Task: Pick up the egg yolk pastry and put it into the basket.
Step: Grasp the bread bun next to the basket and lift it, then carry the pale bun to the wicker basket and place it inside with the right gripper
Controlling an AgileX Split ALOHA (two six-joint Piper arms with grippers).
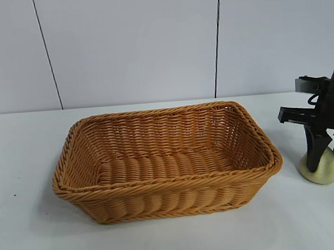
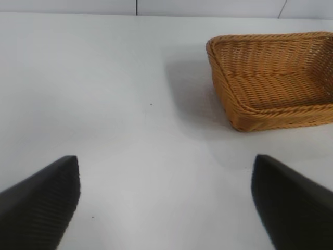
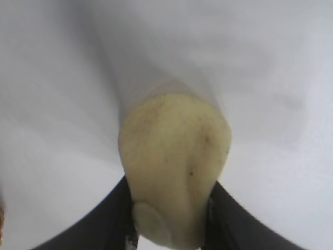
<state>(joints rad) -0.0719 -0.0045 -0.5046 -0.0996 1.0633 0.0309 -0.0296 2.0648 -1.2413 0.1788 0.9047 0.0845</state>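
The robot's right gripper needs to set the egg yolk pastry down on the basket's bottom, close behind its front rim [image 1: 156, 167].
The egg yolk pastry [image 1: 315, 176], a small pale yellow lump, rests on the white table just right of the basket [image 1: 160, 187], a large orange-brown wicker one with nothing in it. My right gripper [image 1: 330, 159] comes down from above and is shut on the pastry, its black fingers pressing both sides. In the right wrist view the pastry [image 3: 174, 151] bulges out between the two fingers of the gripper [image 3: 170, 208]. My left gripper [image 2: 166, 177] hovers open over bare table, well away from the basket [image 2: 281, 117], with nothing between its fingers.
The white table [image 1: 36, 228] runs back to a pale panelled wall [image 1: 132, 46]. The basket's right rim lies close to the right gripper's fingers.
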